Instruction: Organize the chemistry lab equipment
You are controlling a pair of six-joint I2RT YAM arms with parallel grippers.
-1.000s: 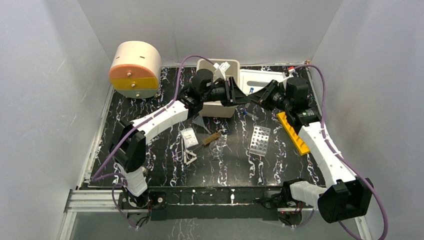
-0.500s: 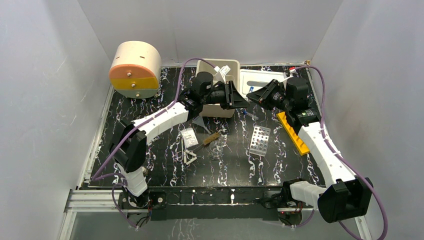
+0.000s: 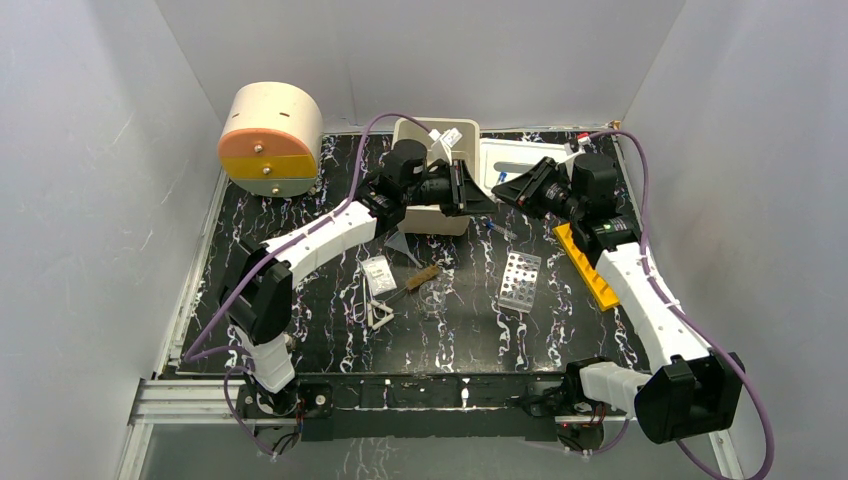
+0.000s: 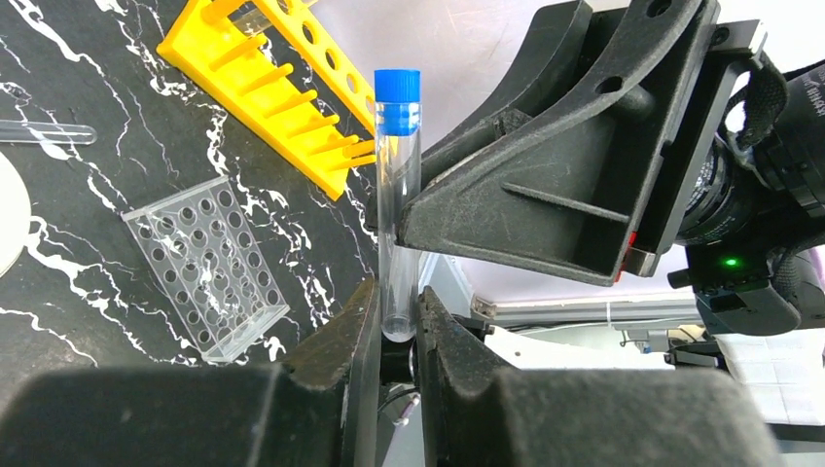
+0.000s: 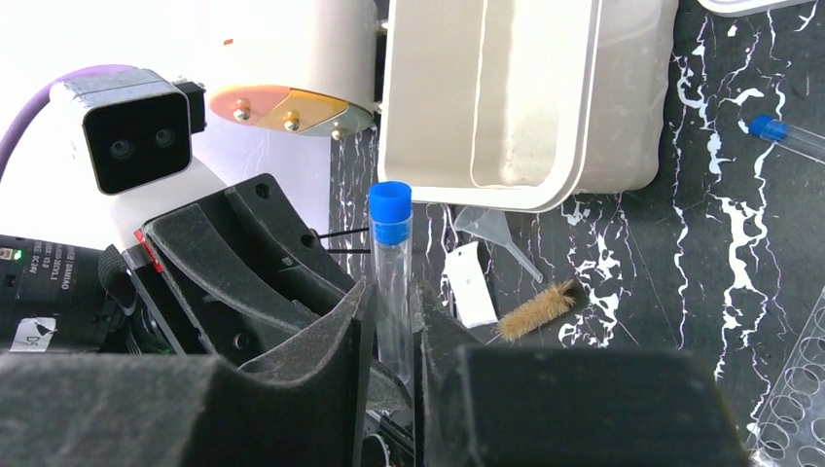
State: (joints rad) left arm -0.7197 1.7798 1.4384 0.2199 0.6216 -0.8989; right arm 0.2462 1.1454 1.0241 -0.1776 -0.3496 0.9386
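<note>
I will open my right gripper, as the tube stands crosswise in it, and take the tube lengthwise by its end with the blue cap (image 5: pixel 391 206) from my left gripper.
A clear test tube with a blue cap (image 4: pixel 397 195) is held roughly level between my two grippers, which meet tip to tip beside the beige bin (image 3: pixel 405 130). My left gripper (image 4: pixel 397 306) is shut on the tube's rounded lower end. My right gripper (image 5: pixel 394 302) is shut on the same tube (image 5: pixel 392 282), cap pointing to the back. On the table lie the yellow tube rack (image 3: pixel 588 265), a clear holed rack (image 3: pixel 519 281), the white triangle frame (image 3: pixel 379 316), the wire-handled brush (image 3: pixel 415 283) with tan bristles, a clear packet (image 3: pixel 379 273) and a grey cone (image 3: pixel 402 245).
The beige-and-orange drum (image 3: pixel 270 140) stands at the back left. A white tray (image 3: pixel 520 155) lies right of the bin. Another blue-capped tube (image 5: pixel 788 136) lies on the black marbled table near the bin. White walls enclose the table on three sides.
My left jaws have closed onto the tube's lower end. Both grippers have drifted slightly left and back towards the bin; the right grip is unchanged.
</note>
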